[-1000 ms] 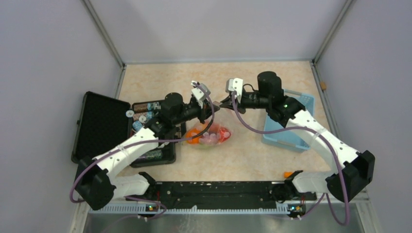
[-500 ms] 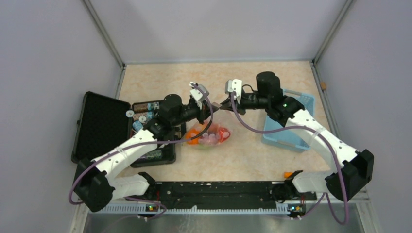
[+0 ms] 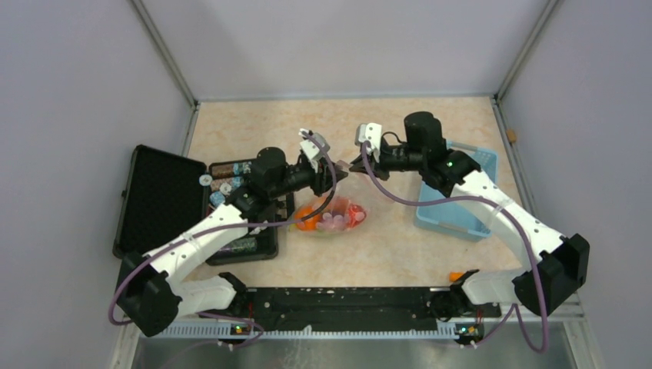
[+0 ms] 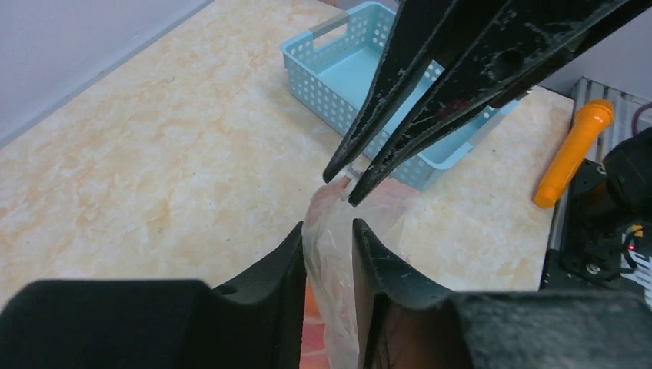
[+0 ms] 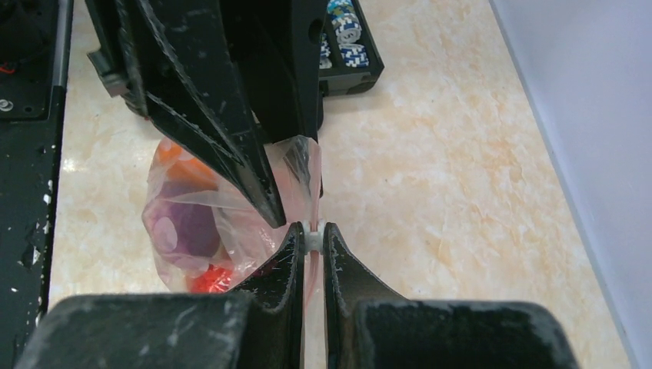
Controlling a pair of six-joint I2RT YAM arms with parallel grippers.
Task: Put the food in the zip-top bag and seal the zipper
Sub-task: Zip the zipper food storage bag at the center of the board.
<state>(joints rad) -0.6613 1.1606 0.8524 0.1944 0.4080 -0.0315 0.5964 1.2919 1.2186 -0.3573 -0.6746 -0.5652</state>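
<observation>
The zipper sags in a bend from the white slider into my left gripper, so next my left gripper opens and pinches the zipper (image 4: 330, 187) near the slider.
The zip-top bag (image 3: 332, 216) hangs just above the table between my two grippers, its top corner lifted. Inside it the food (image 3: 309, 220) shows as orange, pink, purple and red pieces (image 5: 183, 231). My left gripper (image 4: 327, 227) stands open a little, with the crinkly bag film (image 4: 332, 261) loose between its fingers. Just beyond it, my right gripper (image 5: 311, 229) is shut on the zipper's small white slider (image 5: 311, 238). The pinkish zipper strip (image 5: 311, 278) runs down between the right fingers. Seen from above, the two grippers (image 3: 336, 175) (image 3: 352, 165) meet tip to tip.
A light-blue basket (image 3: 461, 209) stands at the right, under the right arm. An open black case (image 3: 158, 201) with round tokens (image 3: 223, 186) lies at the left. An orange tool (image 3: 457, 275) rests by the right arm's base.
My left gripper's jaws have parted from shut to slightly open around the bag film. Both grippers have stayed almost in place. The right gripper stays shut on the slider.
</observation>
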